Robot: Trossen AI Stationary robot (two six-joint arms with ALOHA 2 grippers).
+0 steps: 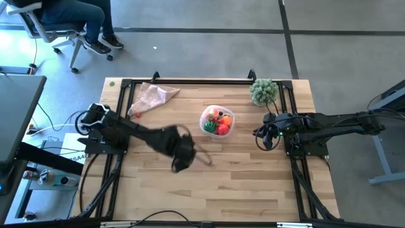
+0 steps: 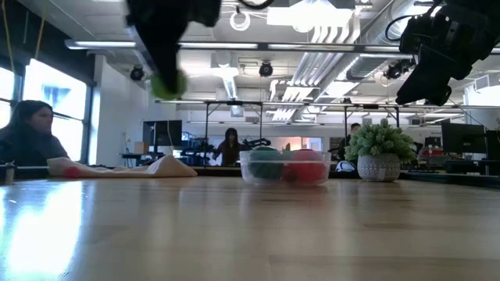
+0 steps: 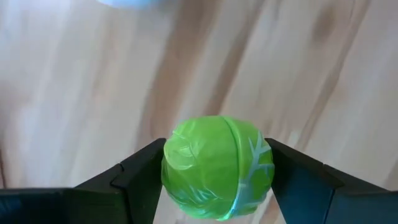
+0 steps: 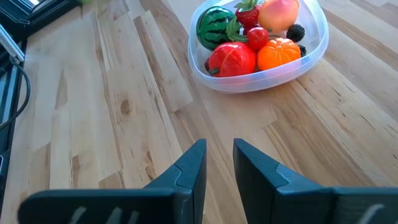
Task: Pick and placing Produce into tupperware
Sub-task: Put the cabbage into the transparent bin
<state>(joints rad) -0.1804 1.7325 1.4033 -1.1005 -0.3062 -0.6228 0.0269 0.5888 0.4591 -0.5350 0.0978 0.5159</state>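
Note:
The bright green ball, now high above the tabletop, will go between the striped green ball and the orange ball (image 1: 216,118), put there by my left gripper.
My left gripper (image 1: 183,157) is over the table's middle, near-left of the tupperware, shut on a bright green leafy-patterned ball (image 3: 217,167). The low view shows this ball (image 2: 168,84) high above the tabletop. The tupperware (image 1: 217,121), a clear tub resting on its base, holds a striped green ball (image 4: 214,26), red pieces, an orange ball and dark berries. One red piece (image 1: 136,115) lies at the beige cloth's edge. My right gripper (image 4: 219,160) waits to the tub's right, raised, open by a narrow gap and empty. My left gripper pinches the green ball between its two fingers, one finger (image 3: 140,171) on each opposite side (image 3: 171,163) of it. The fingers point down from above. The ball is lifted clear of the table, with bare wood showing below it.
A beige cloth (image 1: 152,96) lies at the far left of the table. A bushy pale-green plant in a pot (image 1: 264,90) stands at the far right. Bare wood (image 1: 240,183) spans the near half. People sit in the room behind the table.

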